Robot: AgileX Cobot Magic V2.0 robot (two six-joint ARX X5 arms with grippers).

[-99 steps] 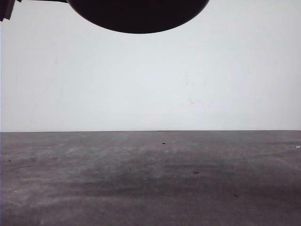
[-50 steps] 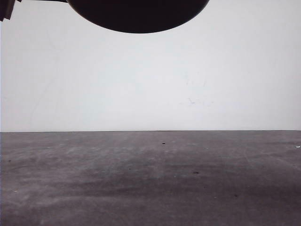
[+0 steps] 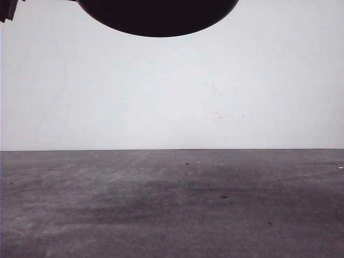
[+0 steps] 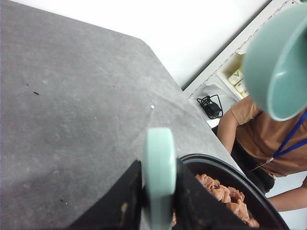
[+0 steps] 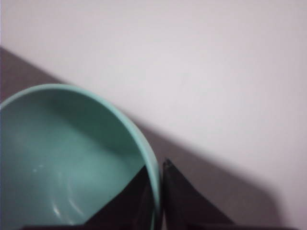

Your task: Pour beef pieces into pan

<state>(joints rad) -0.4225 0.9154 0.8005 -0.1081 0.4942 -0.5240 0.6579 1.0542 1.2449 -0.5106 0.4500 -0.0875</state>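
Note:
My right gripper is going to put the teal bowl down on the grey table [image 3: 316, 194] between the white speck and dark spots.
The black pan [image 4: 209, 158] is held up off the table, and its dark underside [image 3: 158, 16] shows at the top of the front view. My left gripper [image 4: 159, 164] is shut on the pan's mint-green handle [image 4: 159, 146]. Reddish-brown beef pieces [image 4: 225, 194] lie inside the pan. A teal bowl [image 4: 280, 62] hangs tilted in the air above and beyond the pan. My right gripper [image 5: 156, 166] is shut on the bowl's rim [image 5: 152, 163], one finger inside and one outside. The bowl's inside [image 5: 62, 158] looks empty.
The grey table [image 3: 172, 204] runs back to a white wall [image 3: 172, 91]. A person in a brown shirt [image 4: 268, 139] stands past the table's edge, near a black charger [image 4: 211, 106] on a white surface.
The pan's underside has crept up very slightly in the front view; otherwise nothing has visibly moved.

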